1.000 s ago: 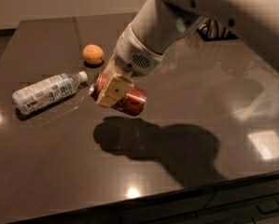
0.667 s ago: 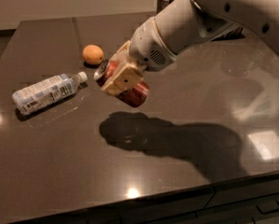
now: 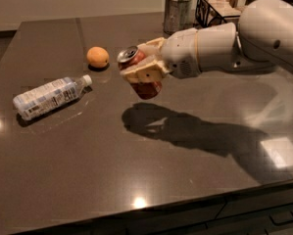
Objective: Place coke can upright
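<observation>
My gripper will release the coke can standing upright on the open dark table [image 3: 147, 99] past the cap of the water bottle.
My gripper [image 3: 142, 66] is in the middle of the view, held above the dark table [image 3: 136, 155], and is shut on the coke can [image 3: 147, 89]. The can is red with a silver top; it is nearly upright, its top leaning a little to the left. One cream finger [image 3: 141, 74] crosses the can's front and hides its middle. The can hangs clear of the table, with its shadow below and to the right.
A clear plastic water bottle [image 3: 49, 97] lies on its side at the left. An orange fruit [image 3: 97, 57] sits behind it. A metal cup [image 3: 178, 12] and a wire basket [image 3: 215, 8] stand at the back edge. The table's front edge runs along the bottom.
The gripper has turned the can from lying sideways to nearly upright and lifted it a little. The arm has swung to reach in level from the right.
</observation>
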Motion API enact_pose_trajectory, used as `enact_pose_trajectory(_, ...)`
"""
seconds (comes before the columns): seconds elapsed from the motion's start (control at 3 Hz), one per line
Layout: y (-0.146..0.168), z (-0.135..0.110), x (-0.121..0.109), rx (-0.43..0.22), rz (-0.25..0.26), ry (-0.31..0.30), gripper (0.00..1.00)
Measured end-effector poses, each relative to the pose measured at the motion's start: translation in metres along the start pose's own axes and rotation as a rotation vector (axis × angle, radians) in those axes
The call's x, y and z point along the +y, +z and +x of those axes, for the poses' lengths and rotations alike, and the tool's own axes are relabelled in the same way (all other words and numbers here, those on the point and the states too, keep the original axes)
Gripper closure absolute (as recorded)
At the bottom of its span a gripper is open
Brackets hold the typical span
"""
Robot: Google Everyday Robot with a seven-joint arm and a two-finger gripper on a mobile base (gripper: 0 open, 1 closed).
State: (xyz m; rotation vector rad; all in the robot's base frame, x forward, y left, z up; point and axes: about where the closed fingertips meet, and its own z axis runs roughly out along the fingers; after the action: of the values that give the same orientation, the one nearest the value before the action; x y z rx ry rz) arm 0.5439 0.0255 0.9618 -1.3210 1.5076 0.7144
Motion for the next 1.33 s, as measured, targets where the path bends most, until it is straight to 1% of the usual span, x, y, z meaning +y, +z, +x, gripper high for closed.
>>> enact_pose_trajectory(0.33, -0.002, 0.012, -0.023, -0.113, 0.077, 0.05, 1.0)
enact_pose_trajectory(0.67, -0.001, 0.027, -0.038, -0.187, 0.115, 0.105, 1.0)
enact_pose_trajectory(1.0, 0.0, 0.041, -0.045, -0.233, 0.131, 0.153, 1.0)
enact_pose_trajectory(1.33, 0.001, 0.053, -0.049, -0.284, 0.137, 0.172, 0.84)
